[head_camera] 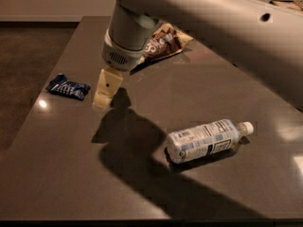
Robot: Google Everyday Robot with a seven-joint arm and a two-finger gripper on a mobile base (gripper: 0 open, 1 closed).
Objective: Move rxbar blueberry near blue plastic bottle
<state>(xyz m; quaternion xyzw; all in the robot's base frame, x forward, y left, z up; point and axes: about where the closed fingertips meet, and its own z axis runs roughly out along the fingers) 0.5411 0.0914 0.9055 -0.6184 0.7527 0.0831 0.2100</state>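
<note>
I need to next move my gripper to the middle of the rxbar blueberry (69,87) and close it there, leaving both ends of the wrapper sticking out.
The rxbar blueberry (68,87) is a small dark-blue wrapper with white lettering, lying flat near the table's left edge. The blue plastic bottle (208,139) lies on its side at the centre right, white cap pointing right. My gripper (105,92) hangs from the big grey arm and hovers just right of the rxbar, a little above the table. It is well left of the bottle and holds nothing that I can see.
A yellow-and-brown chip bag (163,42) lies at the back, partly behind the arm's wrist. The arm (213,27) spans the upper right of the view. The dark table (71,174) ends at the left and front edges.
</note>
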